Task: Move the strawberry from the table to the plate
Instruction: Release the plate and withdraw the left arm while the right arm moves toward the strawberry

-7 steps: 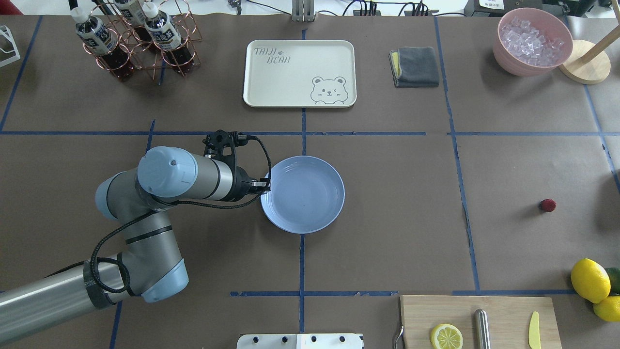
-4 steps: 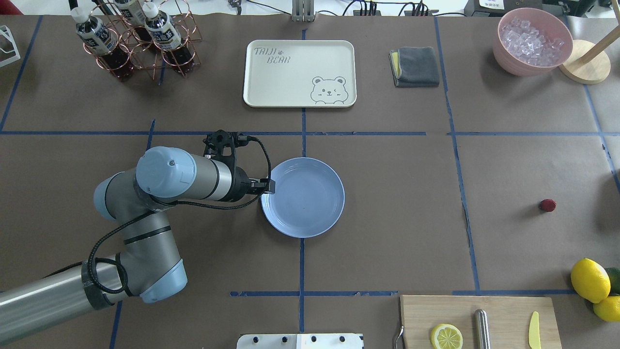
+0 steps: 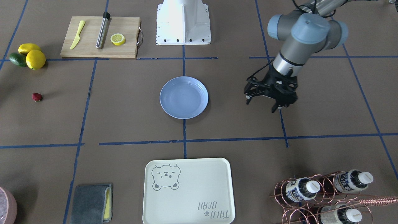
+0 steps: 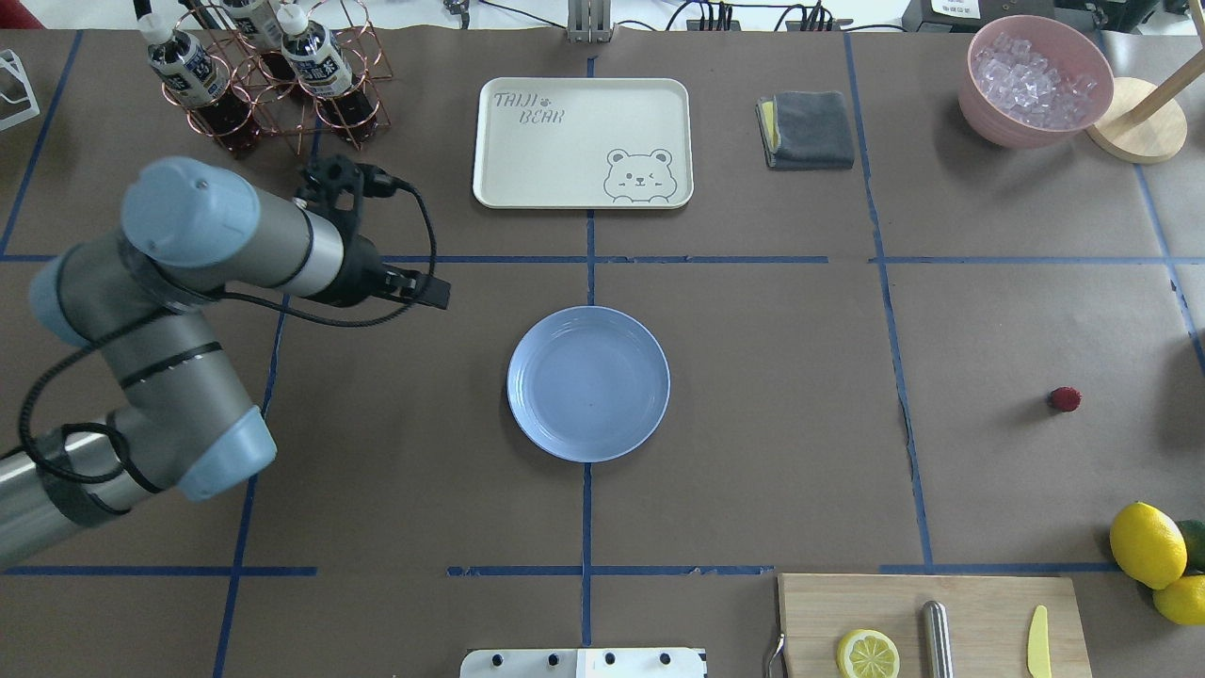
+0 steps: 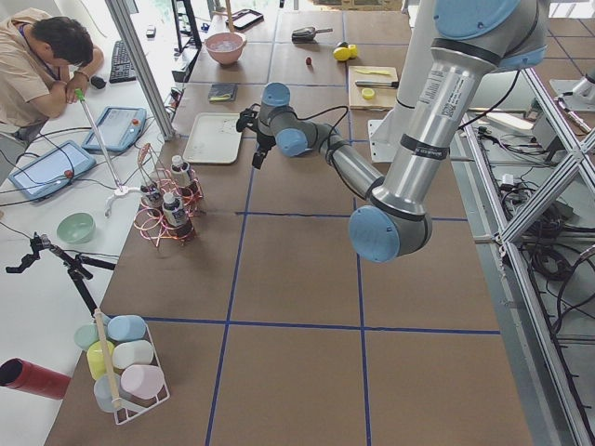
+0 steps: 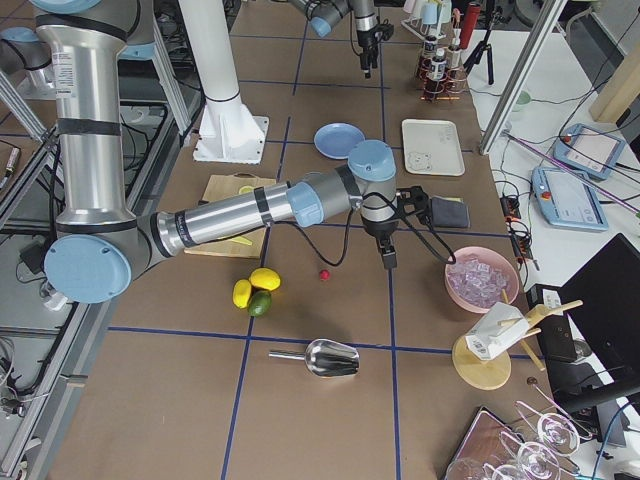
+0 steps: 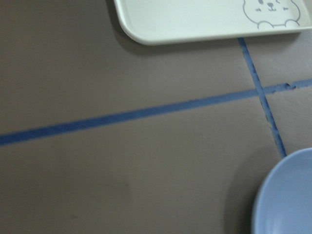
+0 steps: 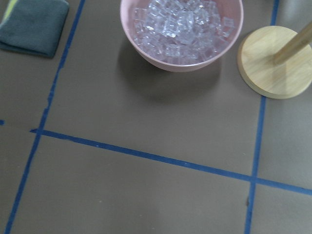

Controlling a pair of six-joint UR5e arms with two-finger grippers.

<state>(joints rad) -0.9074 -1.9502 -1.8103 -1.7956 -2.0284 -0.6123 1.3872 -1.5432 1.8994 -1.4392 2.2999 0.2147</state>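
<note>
The robot's right gripper needs to close around the red middle of the strawberry [image 3: 37,97], which is lying on the table near the lemons.
The strawberry [image 4: 1064,399] [image 3: 37,97] [image 6: 324,274], small and dark red, lies on the brown-paper table [image 4: 772,443] far to the right. The light-blue plate [image 4: 588,383] [image 3: 183,97] sits flat and bare at the table's middle; its rim [image 7: 287,195] shows in the left wrist view. My left gripper [image 4: 438,294] [image 3: 261,104] hovers left of and behind the plate, open and holding nothing. My right gripper [image 6: 387,262] hangs beside the strawberry, on the ice bowl's side, open and empty.
A cream bear tray [image 4: 582,141] lies behind the plate. A copper bottle rack [image 4: 273,75] stands back left, close to my left arm. A grey cloth [image 4: 808,129] and a pink ice bowl [image 4: 1036,80] are back right. Lemons [image 4: 1147,544] and a cutting board [image 4: 932,626] are front right.
My left gripper has pulled away from the plate's left rim, moving left and toward the back. The plate settled flat. The strawberry has not moved.
</note>
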